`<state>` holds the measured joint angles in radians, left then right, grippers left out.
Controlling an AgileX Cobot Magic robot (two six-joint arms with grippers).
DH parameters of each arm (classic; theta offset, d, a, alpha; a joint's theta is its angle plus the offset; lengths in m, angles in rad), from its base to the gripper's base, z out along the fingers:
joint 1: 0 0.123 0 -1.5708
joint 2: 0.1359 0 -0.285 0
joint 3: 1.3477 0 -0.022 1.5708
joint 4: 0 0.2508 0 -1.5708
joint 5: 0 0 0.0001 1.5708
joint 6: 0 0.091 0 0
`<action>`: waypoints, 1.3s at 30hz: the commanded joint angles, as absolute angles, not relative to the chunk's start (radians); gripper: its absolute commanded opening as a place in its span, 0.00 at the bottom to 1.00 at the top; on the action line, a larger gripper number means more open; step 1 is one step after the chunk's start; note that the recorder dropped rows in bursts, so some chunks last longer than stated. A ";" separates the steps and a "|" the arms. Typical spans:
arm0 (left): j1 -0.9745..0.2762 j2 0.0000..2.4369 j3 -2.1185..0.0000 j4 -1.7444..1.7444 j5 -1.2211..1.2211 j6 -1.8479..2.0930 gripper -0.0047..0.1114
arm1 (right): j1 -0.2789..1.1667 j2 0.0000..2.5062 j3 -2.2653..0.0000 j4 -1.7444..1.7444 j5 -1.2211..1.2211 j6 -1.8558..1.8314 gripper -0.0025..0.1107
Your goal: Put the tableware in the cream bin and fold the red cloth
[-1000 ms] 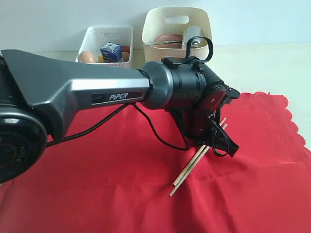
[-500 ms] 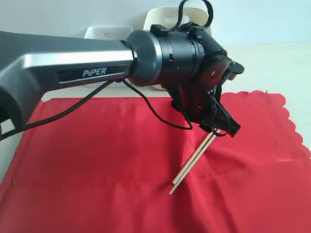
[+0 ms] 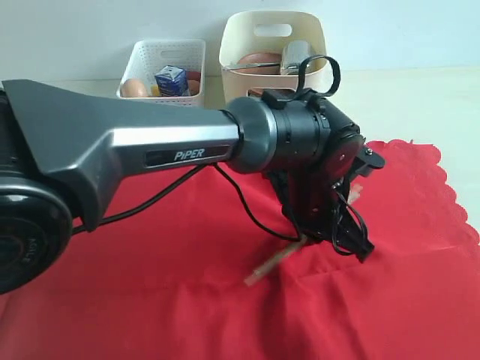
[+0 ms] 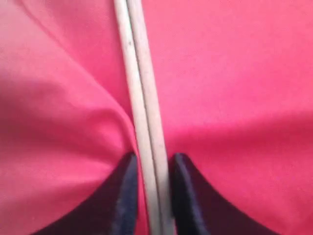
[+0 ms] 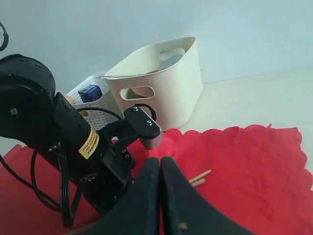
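My left gripper pinches red cloth with the chopsticks; it should open, free the fold, then regrip the chopsticks clear of cloth [image 4: 147,122] before lifting.
Two wooden chopsticks [image 4: 142,98] lie side by side on the red cloth [image 4: 234,73]. My left gripper [image 4: 154,161] is down on the cloth, shut on the chopsticks, one dark fingertip pressing on each side. In the exterior view the left gripper [image 3: 306,241] hides the middle of the chopsticks, and both their near and far ends stick out. The cream bin [image 3: 240,79] stands at the back with a brown plate [image 3: 255,58] and a steel cup [image 3: 296,54] inside. My right gripper [image 5: 160,162] is shut and empty, away from the chopsticks and out of the exterior view.
A white perforated basket [image 3: 161,54] with an egg [image 3: 135,88] and a milk carton [image 3: 171,79] stands left of the cream bin [image 5: 171,88]. The left arm [image 3: 150,150] spans the cloth [image 3: 150,292]. The cloth's scalloped edge [image 3: 450,187] lies at the right.
The left arm has come back down onto the cloth after rising. Its jaws opened and then closed round the chopsticks, whose near end has shifted left.
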<state>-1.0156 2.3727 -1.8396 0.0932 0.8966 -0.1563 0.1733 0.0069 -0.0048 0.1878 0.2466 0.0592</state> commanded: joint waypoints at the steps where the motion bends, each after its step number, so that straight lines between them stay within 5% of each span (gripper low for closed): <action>1: -1.016 2.341 -1.840 0.097 0.899 -0.156 0.04 | 0.173 0.000 0.000 0.185 0.241 0.053 0.02; 11: -1.016 2.332 -1.840 0.104 0.902 -0.156 0.07 | 0.173 0.000 0.000 0.185 0.241 0.053 0.02; 19: -1.016 2.290 -1.840 0.104 0.944 -0.160 0.59 | 0.173 0.000 0.000 0.185 0.241 0.053 0.02; 22: -1.008 2.248 -1.840 0.106 0.998 -0.147 0.65 | 0.173 0.000 0.000 0.185 0.241 0.053 0.02; 27: -1.004 2.198 -1.820 0.105 1.094 -0.109 0.60 | 0.173 0.000 0.000 0.185 0.241 0.053 0.02; 39: -1.055 2.200 -1.629 0.083 0.897 -0.101 0.13 | 0.173 0.000 0.000 0.185 0.241 0.053 0.02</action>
